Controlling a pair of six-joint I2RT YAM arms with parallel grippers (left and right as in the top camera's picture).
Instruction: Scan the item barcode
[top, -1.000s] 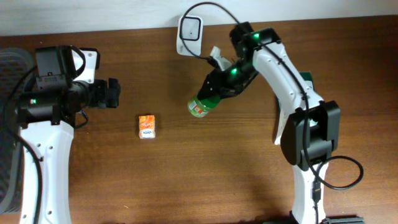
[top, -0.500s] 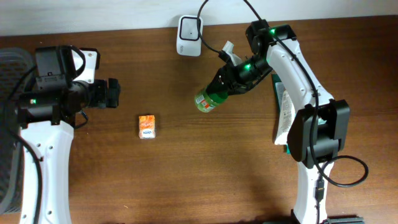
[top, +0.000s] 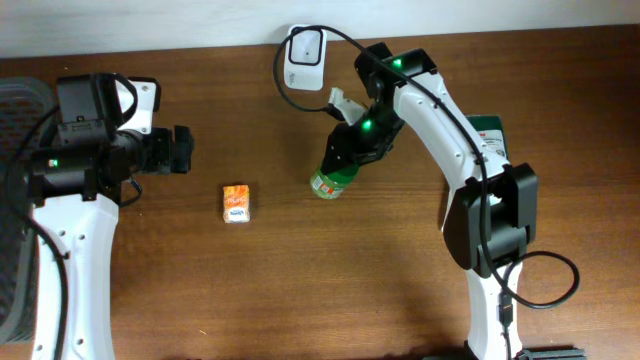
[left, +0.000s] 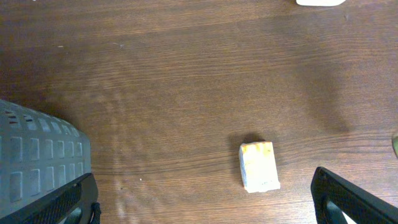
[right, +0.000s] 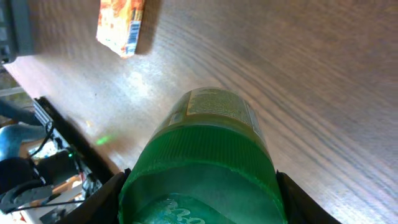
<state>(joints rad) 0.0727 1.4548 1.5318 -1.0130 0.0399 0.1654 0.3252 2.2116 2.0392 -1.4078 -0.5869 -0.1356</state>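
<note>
The green bottle's base tilts away from the barcode scanner; before scanning, my right gripper will upright it, then take its cap (right: 202, 168) from above.
A green plastic bottle (top: 331, 178) hangs tilted over the table below the white barcode scanner (top: 305, 50), which stands at the back edge. My right gripper (top: 356, 138) is shut on it; in the right wrist view the bottle (right: 205, 149) fills the space between the black fingers (right: 102, 202). A small orange carton (top: 236, 202) lies flat on the wood left of the bottle, and shows as a pale box (left: 259, 167) in the left wrist view. My left gripper (top: 186, 150) stands open and empty, left of and behind the carton.
A grey perforated basket (top: 14, 100) sits at the far left edge. A green and white packet (top: 490, 135) lies at the right, partly under the right arm. The right arm's own cable (top: 330, 35) loops over it.
The right arm swung right with the bottle, then came back left; the bottle now hangs slightly lower in the overhead view. The left arm and the carton have not moved.
</note>
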